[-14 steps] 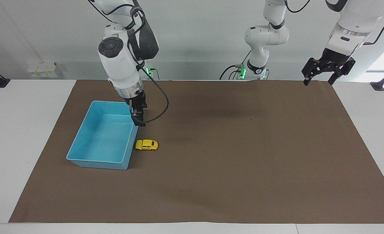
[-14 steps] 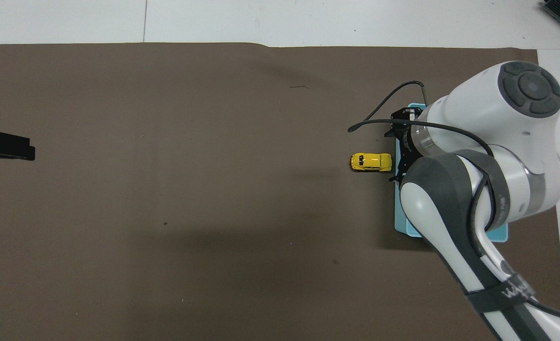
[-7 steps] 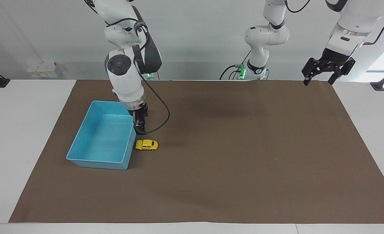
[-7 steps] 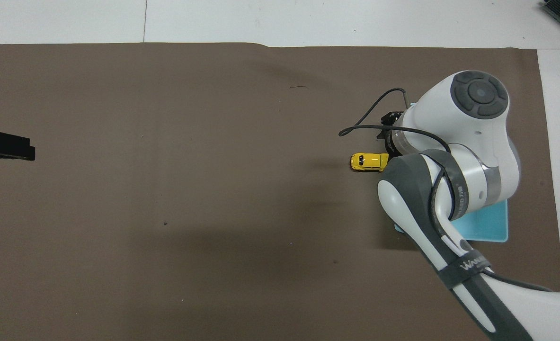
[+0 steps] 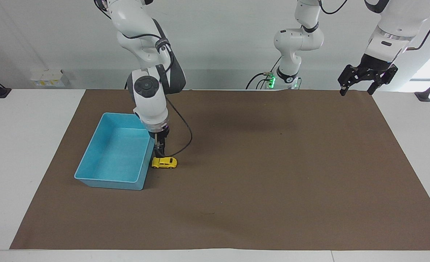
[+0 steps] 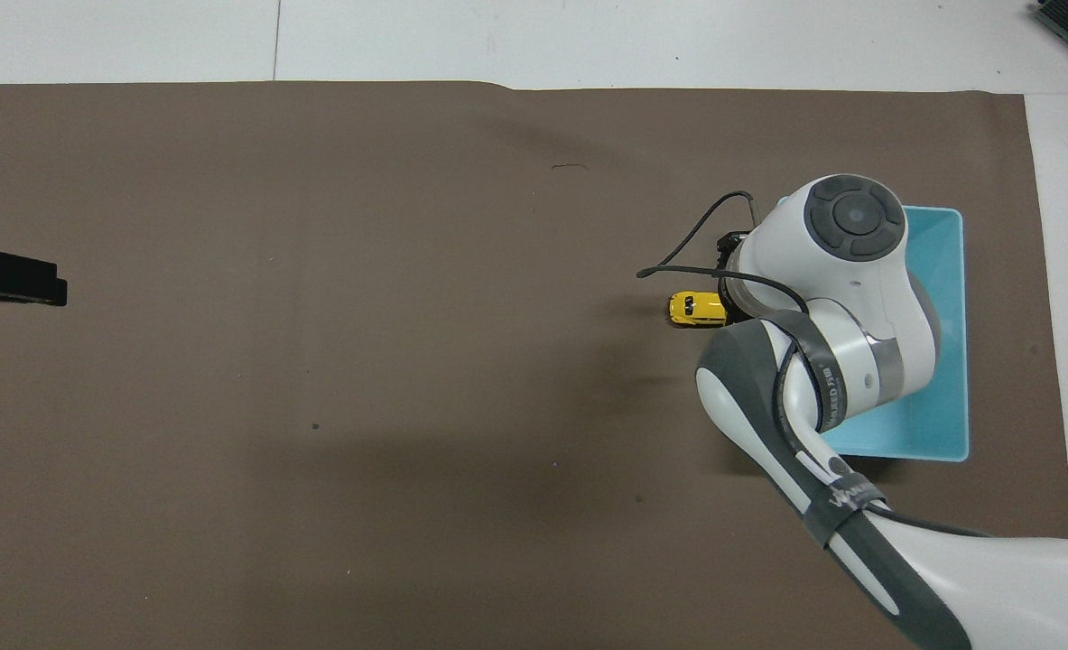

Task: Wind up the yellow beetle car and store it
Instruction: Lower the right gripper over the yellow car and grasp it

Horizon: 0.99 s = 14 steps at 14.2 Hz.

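The robot's right gripper will next move down over the yellow beetle car point(image 6: 702, 309) and close there.
The yellow beetle car point(image 5: 164, 162) stands on the brown mat, right beside the wall of the blue bin point(image 5: 107, 179) that faces the left arm's end of the table. My right gripper point(image 5: 160, 152) points down, low over the car's bin-side end, with its tips still several centimetres above the roof. In the overhead view the right arm's wrist covers that gripper and the bin-side end of the car point(image 6: 696, 309). My left gripper point(image 5: 357, 91) is open and empty, waiting high over the mat's corner at the left arm's end.
The blue bin point(image 6: 949, 361) is empty and sits at the right arm's end of the mat. A black cable point(image 5: 185, 136) loops from the right wrist over the mat beside the car. The brown mat point(image 5: 273, 174) covers most of the table.
My right gripper has come down over the car but is still well above it. The car, the bin and the left arm have not moved.
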### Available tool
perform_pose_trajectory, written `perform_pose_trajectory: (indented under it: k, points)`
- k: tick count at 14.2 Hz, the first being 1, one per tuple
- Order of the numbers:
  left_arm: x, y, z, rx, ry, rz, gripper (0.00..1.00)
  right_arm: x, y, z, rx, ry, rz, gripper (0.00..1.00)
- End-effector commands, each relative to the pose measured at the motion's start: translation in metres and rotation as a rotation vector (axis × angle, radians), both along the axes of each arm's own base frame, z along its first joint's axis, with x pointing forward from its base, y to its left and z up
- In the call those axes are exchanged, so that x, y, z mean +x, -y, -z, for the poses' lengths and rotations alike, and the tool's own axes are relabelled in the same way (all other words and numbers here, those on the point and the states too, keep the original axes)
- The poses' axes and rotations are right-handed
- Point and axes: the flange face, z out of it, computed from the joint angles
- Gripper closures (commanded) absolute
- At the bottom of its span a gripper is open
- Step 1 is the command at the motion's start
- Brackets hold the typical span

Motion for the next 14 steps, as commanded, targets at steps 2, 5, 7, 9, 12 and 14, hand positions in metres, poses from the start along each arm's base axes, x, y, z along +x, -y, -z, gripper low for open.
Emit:
perform_pose_trajectory:
  k: [2, 5, 7, 9, 12, 14]
  points:
    - [-0.003, -0.003, -0.007, 0.005, -0.003, -0.002, 0.00, 0.002, -0.002, 0.026, -0.036, 0.027, 0.010, 0.00]
    - [-0.003, -0.003, -0.007, 0.005, -0.003, -0.002, 0.00, 0.002, -0.007, 0.046, -0.046, 0.054, -0.008, 0.00]
    - [-0.003, -0.003, -0.007, 0.005, -0.003, -0.002, 0.00, 0.003, -0.008, 0.060, -0.056, 0.073, -0.003, 0.00]
    - [-0.003, -0.003, -0.007, 0.005, -0.003, -0.002, 0.00, 0.000, -0.011, 0.073, -0.064, 0.086, -0.007, 0.00]
    - [-0.003, -0.003, -0.006, 0.005, -0.005, -0.002, 0.00, -0.002, -0.008, 0.079, -0.059, 0.095, -0.009, 0.00]
    - [-0.003, -0.003, -0.006, 0.005, -0.005, -0.002, 0.00, -0.006, -0.010, 0.091, -0.071, 0.093, -0.032, 0.10]
